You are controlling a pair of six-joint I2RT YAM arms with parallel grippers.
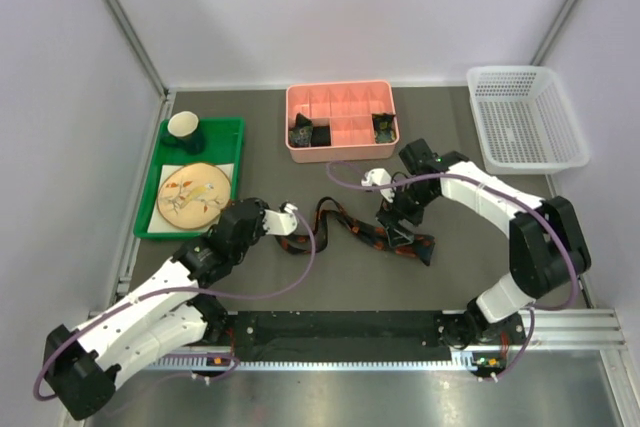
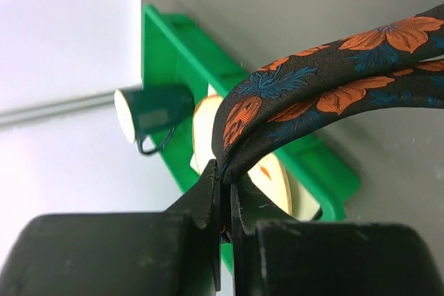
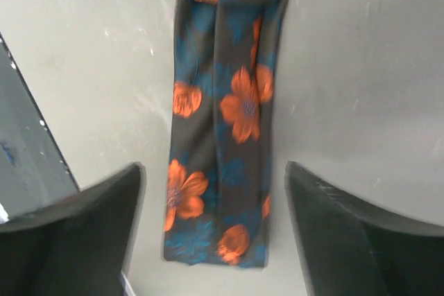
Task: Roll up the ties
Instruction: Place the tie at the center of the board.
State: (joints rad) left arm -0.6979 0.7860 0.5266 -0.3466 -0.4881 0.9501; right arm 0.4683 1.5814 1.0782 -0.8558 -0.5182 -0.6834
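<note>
My left gripper needs to release the folded end of the tie on the bare table [image 1: 273,231] [image 2: 411,138] next to the near corner of the green tray. That folded end is now pinched between its fingertips.
A black tie with red-orange and blue flowers [image 1: 350,227] lies in loose curves across the middle of the table. My left gripper [image 1: 291,234] is shut on a folded end of this tie [image 2: 326,88], the fold pinched between its fingertips [image 2: 208,192]. My right gripper [image 1: 403,235] is open just above the tie's other end. In the right wrist view that flat end [image 3: 229,136] lies on the table between the spread fingers [image 3: 76,233]. Two rolled dark ties with greenish specks [image 1: 301,134] [image 1: 383,127] sit in compartments of a pink box [image 1: 340,97].
A green tray [image 1: 228,129] at the left holds a dark green cup [image 1: 185,131] and a patterned plate [image 1: 193,194]. They also show in the left wrist view, the cup [image 2: 149,112]. A white basket [image 1: 524,117] stands at the back right.
</note>
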